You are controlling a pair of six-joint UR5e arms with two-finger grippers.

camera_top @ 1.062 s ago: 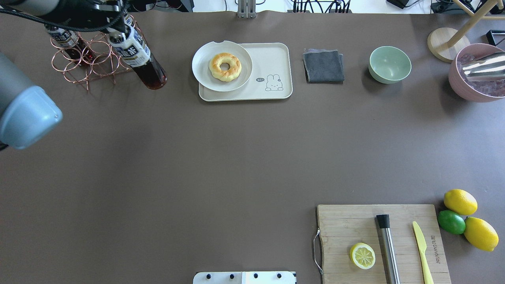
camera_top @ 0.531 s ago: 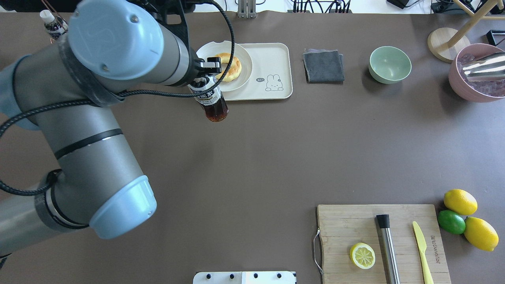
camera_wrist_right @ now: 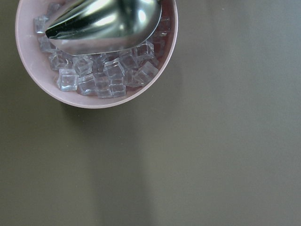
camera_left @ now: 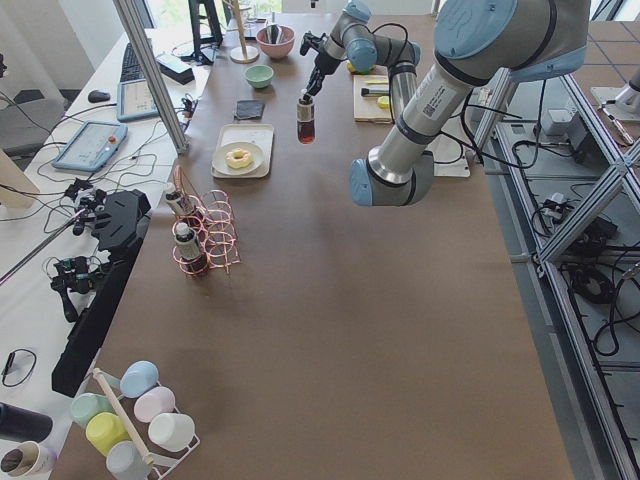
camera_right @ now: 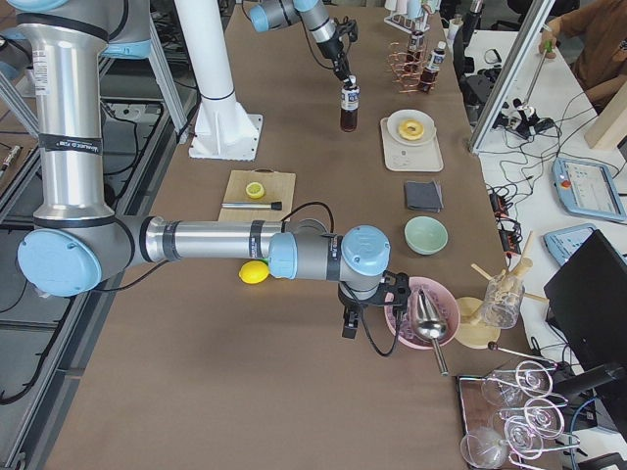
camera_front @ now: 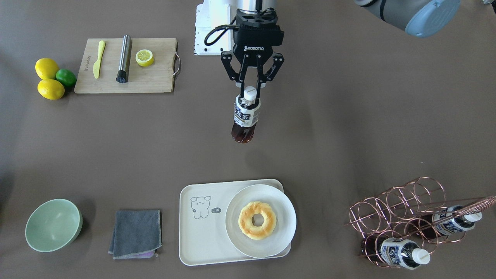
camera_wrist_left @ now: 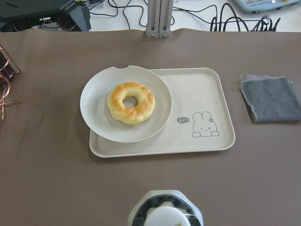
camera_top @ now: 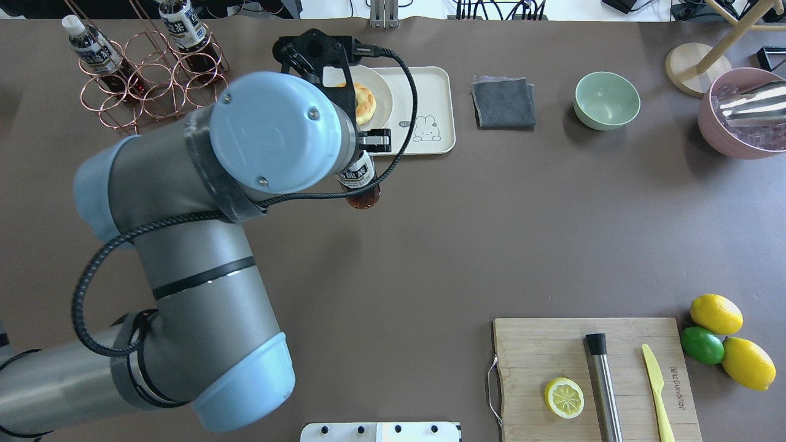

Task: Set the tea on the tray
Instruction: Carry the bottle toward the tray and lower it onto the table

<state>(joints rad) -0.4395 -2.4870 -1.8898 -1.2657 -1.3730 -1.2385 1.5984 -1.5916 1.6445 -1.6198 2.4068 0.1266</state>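
I should set the tea bottle down with my left gripper on the bare table, on my side of the cream tray [camera_front: 232,130].
My left gripper [camera_front: 251,89] is shut on the white cap of a tea bottle [camera_front: 245,116] and holds it upright in the air. The bottle hangs over the bare table, on my side of the cream tray [camera_front: 201,236]. In the overhead view the bottle [camera_top: 361,187] sits just below the tray's [camera_top: 424,92] near edge, partly under my arm. The left wrist view shows the cap [camera_wrist_left: 165,215] at the bottom and the tray [camera_wrist_left: 197,94] ahead. My right gripper [camera_right: 349,321] is by the pink ice bowl; I cannot tell if it is open.
A white plate [camera_front: 285,232] with a doughnut [camera_front: 257,219] covers one half of the tray; the rabbit half is bare. Two more tea bottles lie in a copper wire rack [camera_front: 403,209]. A grey cloth [camera_front: 135,232], green bowl [camera_front: 52,224] and cutting board [camera_front: 128,83] stand elsewhere.
My left arm carried the bottle from the wire rack rightward across the table, and it now hangs just in front of the tray. The bottle stays gripped by its cap.
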